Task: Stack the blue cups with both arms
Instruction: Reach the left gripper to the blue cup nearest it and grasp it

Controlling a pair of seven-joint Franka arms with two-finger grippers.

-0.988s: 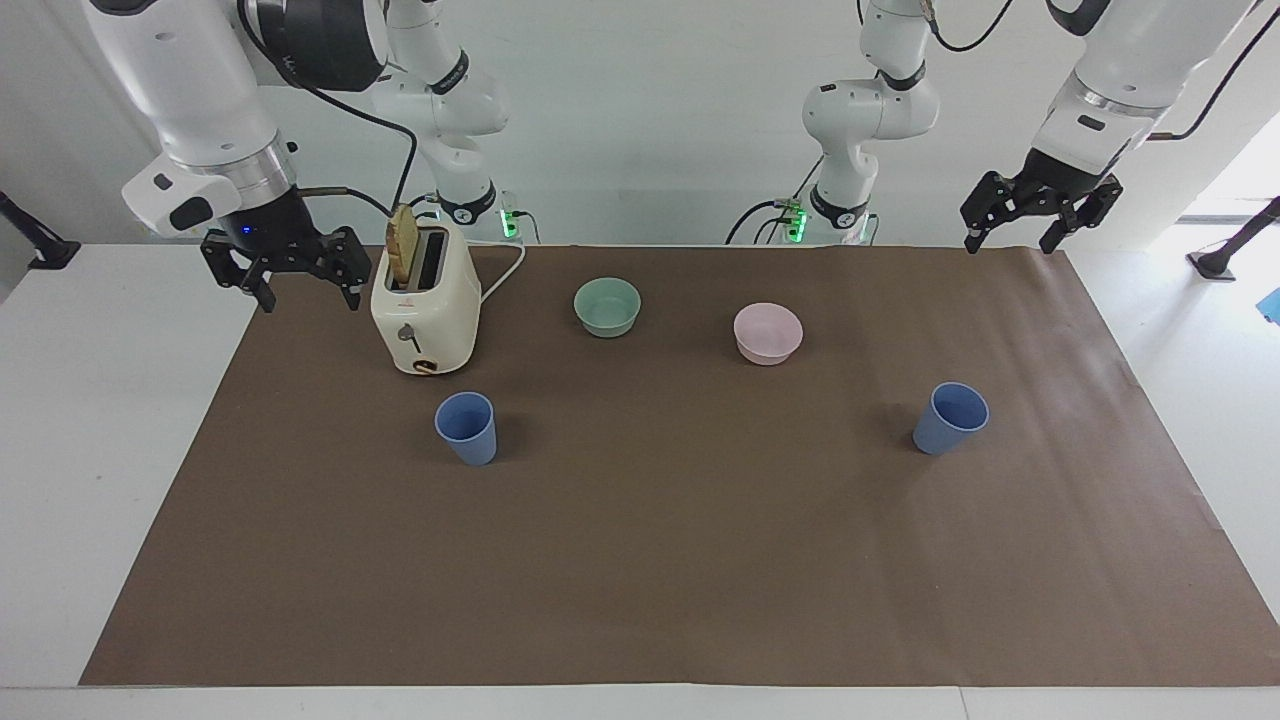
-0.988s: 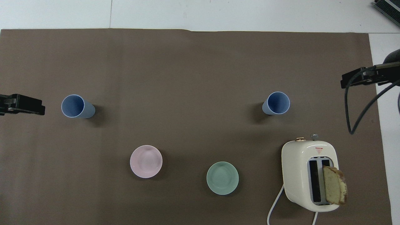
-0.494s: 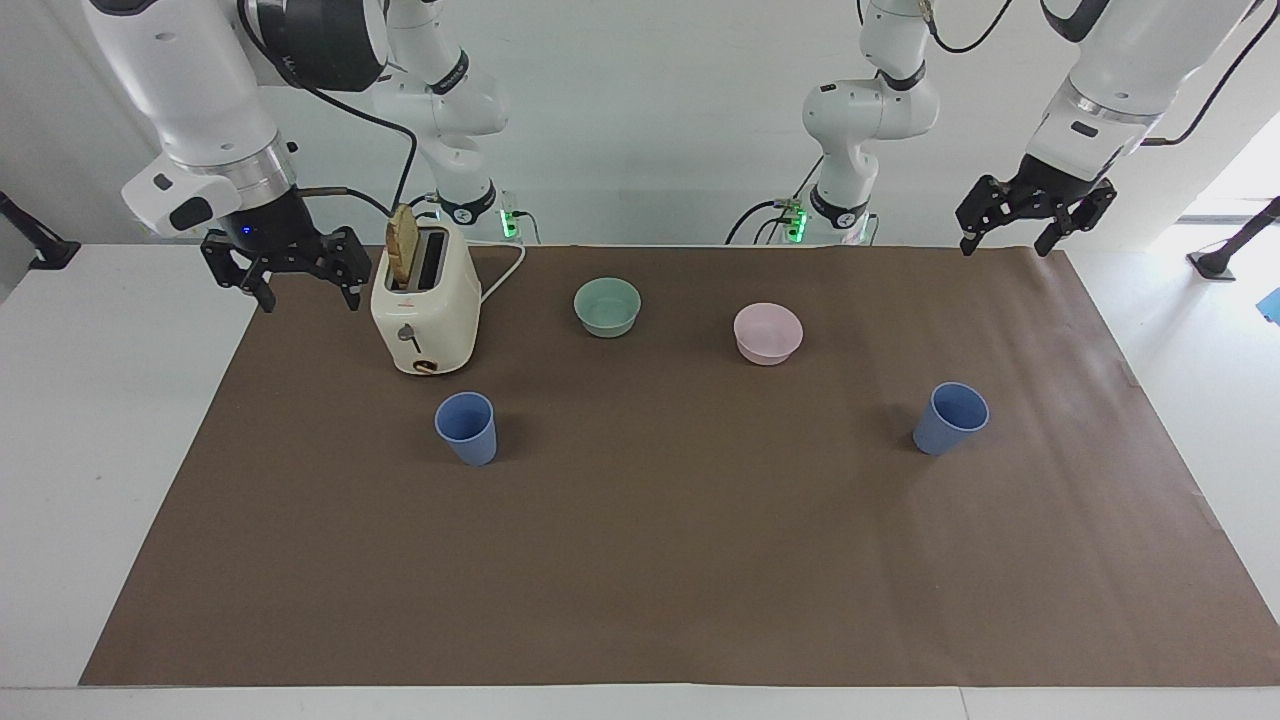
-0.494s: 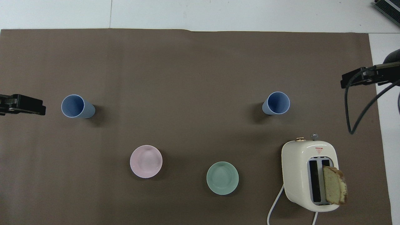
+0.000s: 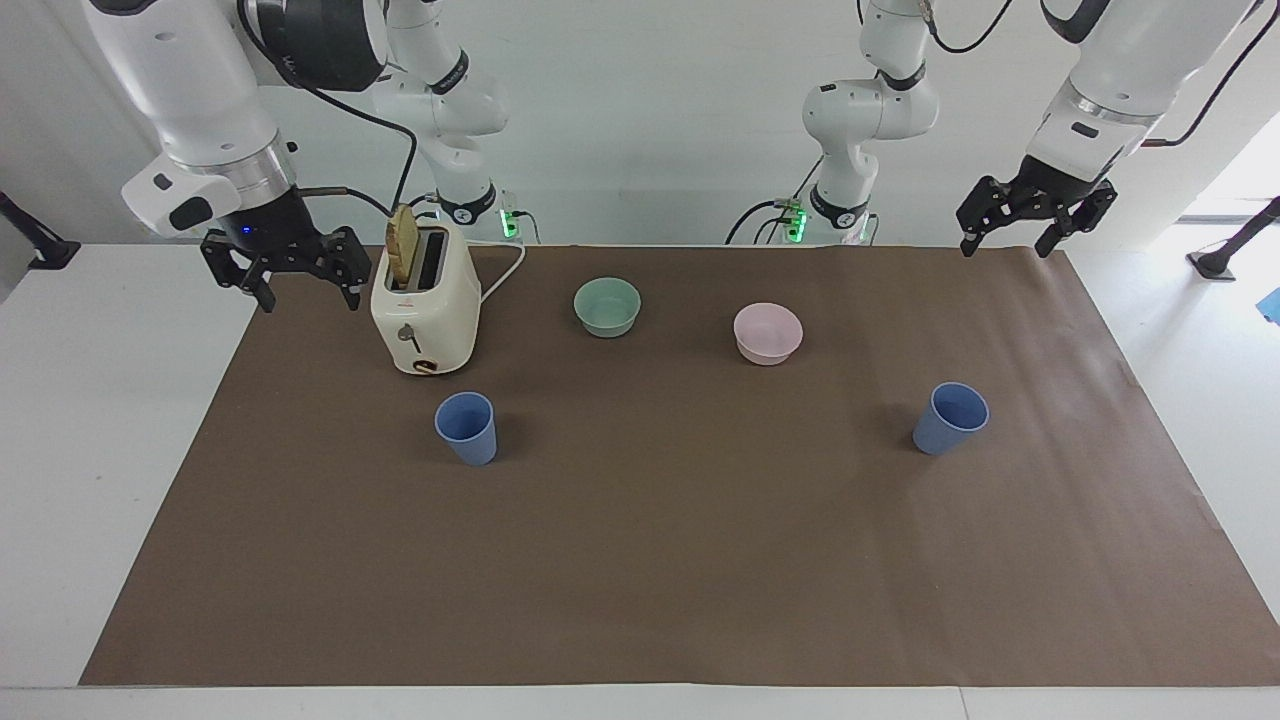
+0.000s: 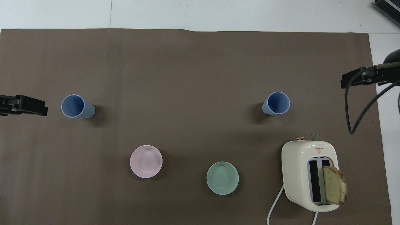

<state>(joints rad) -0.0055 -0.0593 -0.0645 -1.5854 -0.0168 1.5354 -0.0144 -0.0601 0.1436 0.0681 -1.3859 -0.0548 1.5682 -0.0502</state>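
The robot's left gripper should next go to the rim of the blue cup point(image 6: 62, 105) nearest it and close there, on the side facing that gripper.
Two blue cups stand upright and apart on the brown mat. One cup point(image 5: 467, 427) point(image 6: 275, 103) is toward the right arm's end, just farther from the robots than the toaster. The other cup point(image 5: 950, 418) point(image 6: 77, 106) is toward the left arm's end. My left gripper point(image 5: 1005, 248) point(image 6: 31, 106) hangs open and empty over the mat's edge at its own end. My right gripper point(image 5: 310, 298) point(image 6: 356, 77) hangs open and empty beside the toaster, over the mat's edge at the right arm's end. Neither gripper touches a cup.
A cream toaster point(image 5: 425, 310) point(image 6: 309, 175) holds a slice of bread and trails a white cord. A green bowl point(image 5: 607, 306) point(image 6: 222, 178) and a pink bowl point(image 5: 768, 333) point(image 6: 146, 161) sit between the cups and the robots. The brown mat point(image 5: 650, 580) covers the table.
My left gripper has sunk a little and crept slightly toward the cup at its end. The right gripper and all objects have stayed where they were.
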